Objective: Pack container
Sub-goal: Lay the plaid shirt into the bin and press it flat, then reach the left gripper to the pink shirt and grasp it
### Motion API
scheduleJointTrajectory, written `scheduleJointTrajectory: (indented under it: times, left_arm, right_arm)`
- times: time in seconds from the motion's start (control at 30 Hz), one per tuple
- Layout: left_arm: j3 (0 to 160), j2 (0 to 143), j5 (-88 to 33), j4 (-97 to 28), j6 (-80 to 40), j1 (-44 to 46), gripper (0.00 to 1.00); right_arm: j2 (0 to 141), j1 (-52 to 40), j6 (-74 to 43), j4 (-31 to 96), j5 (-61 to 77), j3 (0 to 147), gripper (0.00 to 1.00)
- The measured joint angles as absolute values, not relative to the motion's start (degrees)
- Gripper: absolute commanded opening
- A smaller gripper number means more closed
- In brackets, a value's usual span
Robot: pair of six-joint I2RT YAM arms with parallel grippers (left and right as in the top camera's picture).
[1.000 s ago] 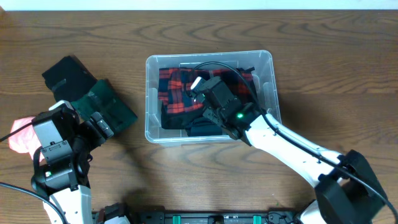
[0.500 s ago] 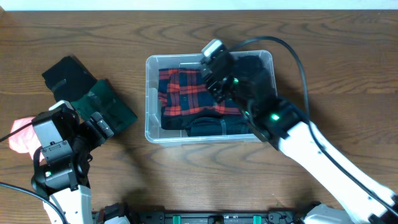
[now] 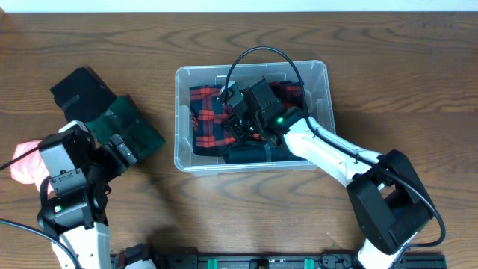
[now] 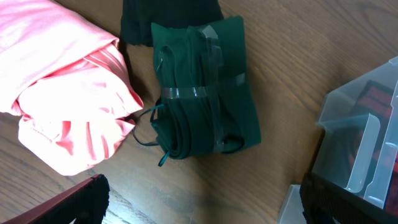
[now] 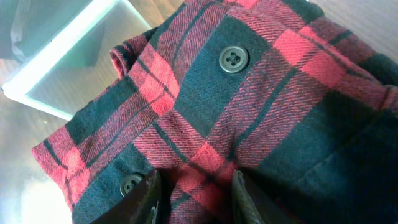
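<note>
The robot's left gripper needs to next move to the middle of the pink cloth [image 3: 28, 163] [image 4: 71, 90], next to the dark green cloth bundle, and close there.
The clear plastic container [image 3: 179, 112] stands at the table's centre, and its rim also shows in the left wrist view [image 4: 367, 124] and the right wrist view [image 5: 68, 56]. A red and dark plaid shirt [image 3: 209, 112] lies inside it. My right gripper [image 3: 234, 113] is down inside the container. Its fingers [image 5: 196, 199] are closed on a fold of the plaid shirt [image 5: 249, 106]. My left gripper [image 3: 119, 149] is open and empty above the table [image 4: 199, 205], just short of a taped dark green cloth bundle [image 4: 205, 93].
The green bundle [image 3: 138, 131] lies left of the container. A black folded cloth [image 3: 82, 93] lies behind it and a pink cloth [image 3: 26, 168] at the far left. A dark navy garment [image 3: 246, 153] lies along the container's front wall.
My right gripper went up over the container's back, then came down again onto the plaid shirt, which is now more bunched. The left arm has not moved.
</note>
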State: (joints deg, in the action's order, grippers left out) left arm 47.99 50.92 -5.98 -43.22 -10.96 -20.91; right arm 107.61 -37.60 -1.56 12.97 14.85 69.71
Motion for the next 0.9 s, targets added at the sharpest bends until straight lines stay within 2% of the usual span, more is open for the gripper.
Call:
scheduleJointTrajectory:
  times: [0.13,0.23,0.33,0.5,0.67,0.9]
  left_arm:
    - [47.99,50.92,-5.98,-43.11,-10.96,-20.91,0.98]
    - [47.99,50.92,-5.98,-42.57,-10.96,-20.91,0.98]
    - [47.99,50.92,-5.98,-42.5,-10.96,-20.91,0.98]
    - [50.0,54.11,-5.52,-46.72,-10.96,-22.79,0.98]
    - [56.49,64.34,-5.37,-51.44,-10.96,-30.55,0.98]
    - [61.76,75.83,-2.68,-47.83,-14.52,-41.04,0.98]
  right_arm:
    - [106.26,-37.3,-1.93,13.69,14.79,69.71,0.43]
    - [103.04,-36.82,-1.91,15.16,12.36,69.67,0.54]
    - [96.77,-35.03,-1.41,15.81,7.35,69.67,0.58]
    - [82.28,-28.6,-0.8,17.93,1.19,69.93,0.69]
    - [74.41,-20.23,-0.6,25.8,-1.32,70.87,0.69]
    - [75.66,-12.1,-0.62,36.82,-2.46,70.61,0.71]
